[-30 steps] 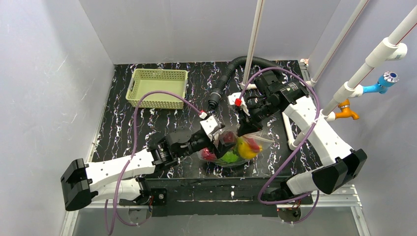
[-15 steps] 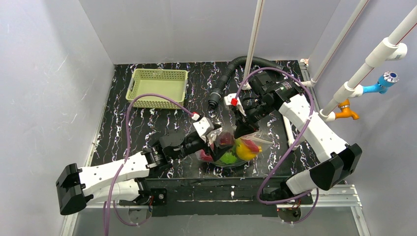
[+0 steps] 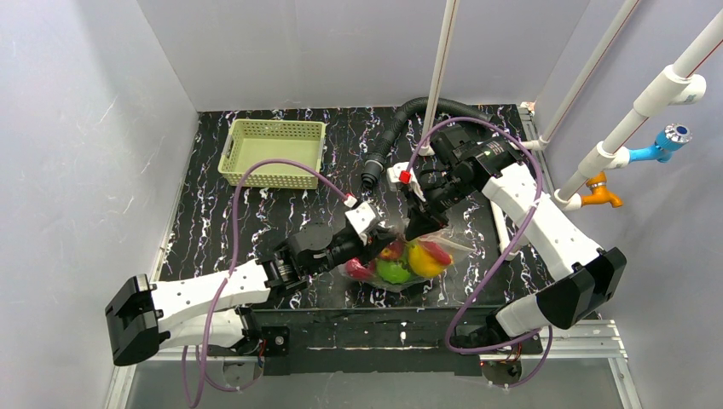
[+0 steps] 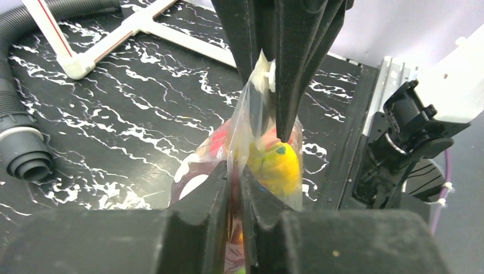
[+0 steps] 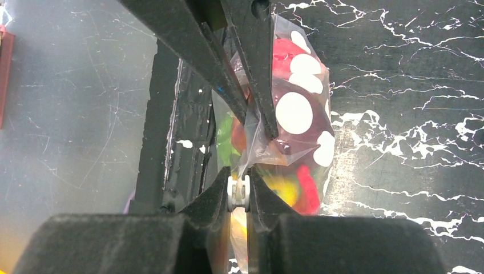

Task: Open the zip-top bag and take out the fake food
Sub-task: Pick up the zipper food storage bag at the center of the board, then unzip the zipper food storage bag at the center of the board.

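Observation:
The slack film is pinched by my left gripper well below the zip's end, so that gripper should open and take the tip (image 4: 261,66) beside the white zip slider.
The zip-top bag (image 3: 401,260) stands near the table's front edge, held up between both arms. Through its spotted film show fake food pieces: yellow (image 3: 424,258), green (image 3: 393,271) and red (image 3: 361,269). My left gripper (image 3: 379,241) is shut on the bag's top edge from the left; in the left wrist view my left gripper (image 4: 234,171) pinches the film of the bag (image 4: 251,131). My right gripper (image 3: 418,228) comes down from behind. In the right wrist view my right gripper (image 5: 238,180) is shut on the bag's white zip slider (image 5: 238,191). Most of the bag's mouth is hidden.
A pale green basket (image 3: 273,152) sits at the back left. A black corrugated hose (image 3: 384,153) curves down behind the bag. A white pipe frame (image 3: 505,243) lies at the right. The table's front edge (image 3: 384,308) runs just below the bag.
My left gripper was open beside the bag and has shut on its top edge. The right gripper stays clamped on the slider, having shifted slightly left a second ago.

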{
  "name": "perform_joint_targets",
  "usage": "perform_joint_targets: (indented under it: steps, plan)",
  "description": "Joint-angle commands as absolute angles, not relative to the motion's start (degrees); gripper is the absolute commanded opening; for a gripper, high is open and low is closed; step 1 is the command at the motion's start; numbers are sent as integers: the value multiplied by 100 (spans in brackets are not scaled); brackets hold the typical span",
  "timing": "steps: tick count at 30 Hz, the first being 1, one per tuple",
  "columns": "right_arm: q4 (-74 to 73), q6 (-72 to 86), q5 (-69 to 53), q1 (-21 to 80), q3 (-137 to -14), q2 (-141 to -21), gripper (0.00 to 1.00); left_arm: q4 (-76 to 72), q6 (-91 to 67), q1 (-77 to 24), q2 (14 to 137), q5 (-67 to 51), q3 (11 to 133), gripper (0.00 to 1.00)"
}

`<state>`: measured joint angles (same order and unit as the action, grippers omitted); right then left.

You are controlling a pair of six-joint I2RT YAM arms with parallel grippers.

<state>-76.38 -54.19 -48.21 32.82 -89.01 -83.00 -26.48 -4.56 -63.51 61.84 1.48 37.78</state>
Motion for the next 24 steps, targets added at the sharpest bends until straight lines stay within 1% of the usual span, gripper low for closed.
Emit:
perform_joint_targets:
  steps: [1, 2, 3, 5, 6, 7, 9, 13, 16, 19, 24]
  plan:
    - [-7625, -5416, -5071, 3322, -8984, -8317, 19, -2702, -452, -6257, 6108, 315, 3972, 0]
    - [-7623, -5402, -5089, 3322, -8978, -8303, 26, -2689, -492, -6231, 6068, 316, 3939, 0]
    - [-7613, -5394, -5108, 3322, -8974, -8291, 40, -2694, -540, -6206, 6020, 312, 3881, 0]
    - [-7595, -5369, -5161, 3314, -8933, -8253, 65, -2848, -664, -6148, 5882, 316, 3671, 0]
    - [-7540, -5324, -5195, 3306, -8899, -8231, 75, -2952, -753, -6118, 5800, 319, 3548, 0]
    - [-7480, -5258, -5244, 3292, -8850, -8206, 82, -3052, -836, -6091, 5729, 310, 3414, 0]
    - [-7297, -5108, -5375, 3266, -8734, -8163, 90, -3267, -1010, -6045, 5609, 277, 3131, 0]
    - [-6875, -4477, -5656, 3214, -8792, -8174, 92, -3502, -1213, -6029, 5515, 192, 2901, 0]
    - [-6615, -3914, -5906, 3200, -9003, -8307, 90, -3544, -1249, -6029, 5487, 146, 2883, 0]
    - [-6409, -3505, -6089, 3199, -9128, -8467, 86, -3508, -1239, -6029, 5438, 115, 2917, 0]
    - [-6067, -3061, -6069, 3213, -9046, -8594, 75, -3532, -1295, -6029, 5369, 97, 2884, 0]
